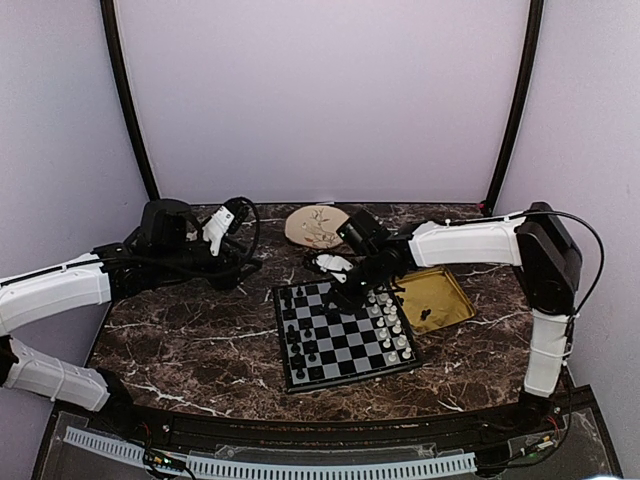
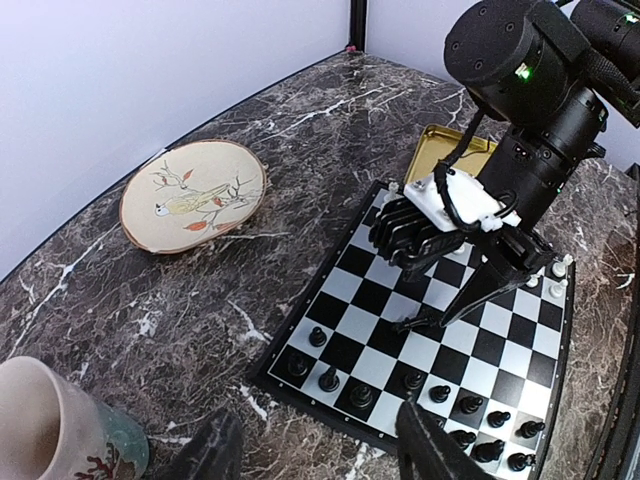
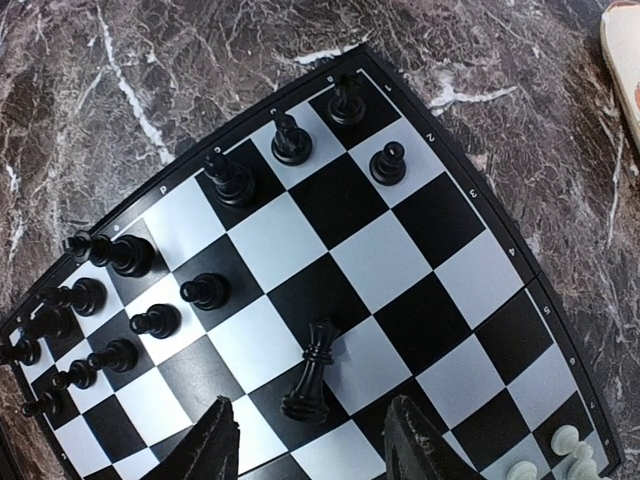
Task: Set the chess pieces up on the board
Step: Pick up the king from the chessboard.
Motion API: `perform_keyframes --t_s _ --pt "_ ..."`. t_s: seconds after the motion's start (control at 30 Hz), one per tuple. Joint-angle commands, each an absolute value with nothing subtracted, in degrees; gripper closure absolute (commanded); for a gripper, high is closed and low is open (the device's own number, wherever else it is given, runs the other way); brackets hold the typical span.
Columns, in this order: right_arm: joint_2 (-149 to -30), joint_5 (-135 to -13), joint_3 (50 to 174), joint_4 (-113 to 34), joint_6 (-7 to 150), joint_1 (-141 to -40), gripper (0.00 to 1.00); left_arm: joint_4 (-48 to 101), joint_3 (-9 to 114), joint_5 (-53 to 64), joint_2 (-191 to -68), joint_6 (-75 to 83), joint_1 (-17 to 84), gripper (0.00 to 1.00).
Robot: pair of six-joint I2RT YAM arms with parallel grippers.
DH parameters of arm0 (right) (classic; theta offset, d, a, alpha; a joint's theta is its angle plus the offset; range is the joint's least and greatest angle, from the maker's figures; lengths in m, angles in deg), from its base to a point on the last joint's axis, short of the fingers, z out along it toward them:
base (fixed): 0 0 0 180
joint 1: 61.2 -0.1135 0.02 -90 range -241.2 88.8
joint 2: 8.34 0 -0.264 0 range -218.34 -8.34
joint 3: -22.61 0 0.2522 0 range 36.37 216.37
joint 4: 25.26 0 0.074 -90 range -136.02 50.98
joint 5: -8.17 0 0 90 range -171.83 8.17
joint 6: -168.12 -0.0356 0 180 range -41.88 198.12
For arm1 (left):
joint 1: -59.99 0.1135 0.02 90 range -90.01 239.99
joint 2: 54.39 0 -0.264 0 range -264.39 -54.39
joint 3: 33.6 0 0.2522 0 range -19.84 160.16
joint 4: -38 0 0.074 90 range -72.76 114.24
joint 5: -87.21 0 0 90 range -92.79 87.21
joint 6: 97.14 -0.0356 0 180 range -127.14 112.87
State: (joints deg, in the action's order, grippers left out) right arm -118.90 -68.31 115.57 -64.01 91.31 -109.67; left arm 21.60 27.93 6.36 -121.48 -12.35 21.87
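Note:
The black queen lies tipped over in the middle of the board. Next, my right gripper takes it by its base (image 3: 304, 408), lifts it and hands it to my left gripper.
The board (image 1: 345, 380) lies mid-table. Black chess pieces (image 1: 298, 335) stand in its two left-hand rows; the right wrist view shows them as pawns (image 3: 155, 320) and back-row figures (image 3: 230, 180). One black queen (image 3: 315, 372) lies tipped over on the squares, also visible as a fallen piece (image 2: 420, 322). My right gripper (image 3: 315, 445) hovers open just over it, a finger on either side and neither touching; it is over the board's upper middle (image 1: 345, 295). My left gripper (image 2: 320, 450) is open and empty, left of the board above the marble (image 1: 245, 268).
White pieces (image 1: 392, 322) line the board's right rows. A yellow tray (image 1: 440, 285) holding a few dark pieces sits right of the board. A round wooden plate with a bird picture (image 1: 317, 225) lies behind it. A cup (image 2: 50, 420) stands near my left gripper.

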Motion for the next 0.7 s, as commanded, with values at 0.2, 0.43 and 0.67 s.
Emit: perform_keyframes --t_s 0.2,0.43,0.67 --pt "-122.9 -71.9 118.8 -67.2 91.1 -110.8 0.51 23.9 25.8 4.7 -120.1 -11.5 22.1 0.45" --pt "-124.7 -69.5 119.3 -67.9 91.6 -110.9 0.61 24.2 25.4 4.6 -120.3 -11.7 22.2 0.45" --pt "-125.1 -69.4 119.0 -68.2 91.8 -110.9 0.70 24.4 25.3 4.5 -120.7 -11.7 22.2 0.45"
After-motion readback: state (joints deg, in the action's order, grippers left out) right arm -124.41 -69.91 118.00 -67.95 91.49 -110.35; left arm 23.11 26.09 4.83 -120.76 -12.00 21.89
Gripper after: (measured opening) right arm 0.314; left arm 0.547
